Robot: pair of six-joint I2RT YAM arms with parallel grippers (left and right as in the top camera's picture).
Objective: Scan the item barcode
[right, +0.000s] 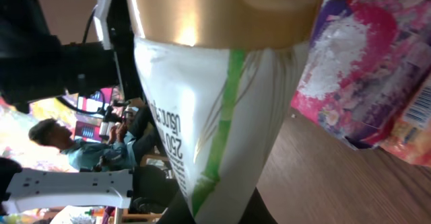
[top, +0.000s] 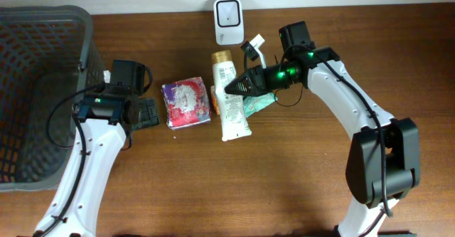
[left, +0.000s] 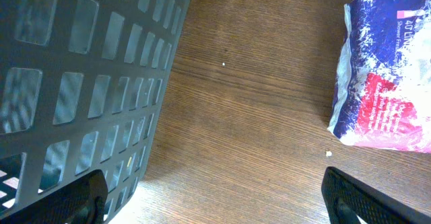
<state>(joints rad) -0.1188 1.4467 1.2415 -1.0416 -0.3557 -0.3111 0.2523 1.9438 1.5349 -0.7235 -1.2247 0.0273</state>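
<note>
My right gripper has the tube. It will let go of it on the bare wood (top: 305, 116) beside the teal packet, away from the basket.
A white tube with a gold cap (top: 229, 98) is held up lengthwise above the middle of the table, its cap toward the white scanner (top: 229, 20) at the back edge. My right gripper (top: 230, 89) reaches in from the right and is shut on the tube. In the right wrist view the tube (right: 209, 109) with its green stripe narrows down between my dark fingers (right: 180, 212), and the right gripper (right: 219, 209) is closed on it. My left gripper (top: 146, 112) stands open over bare wood (left: 215, 204), its fingertips (left: 64, 200) far apart and holding nothing.
A purple and white packet (top: 186, 103) (left: 384, 76) (right: 370, 69) lies just left of the tube. A teal packet (top: 259, 103) lies under my right arm. A dark mesh basket (top: 43, 87) (left: 81, 83) stands at the left, close to my left gripper.
</note>
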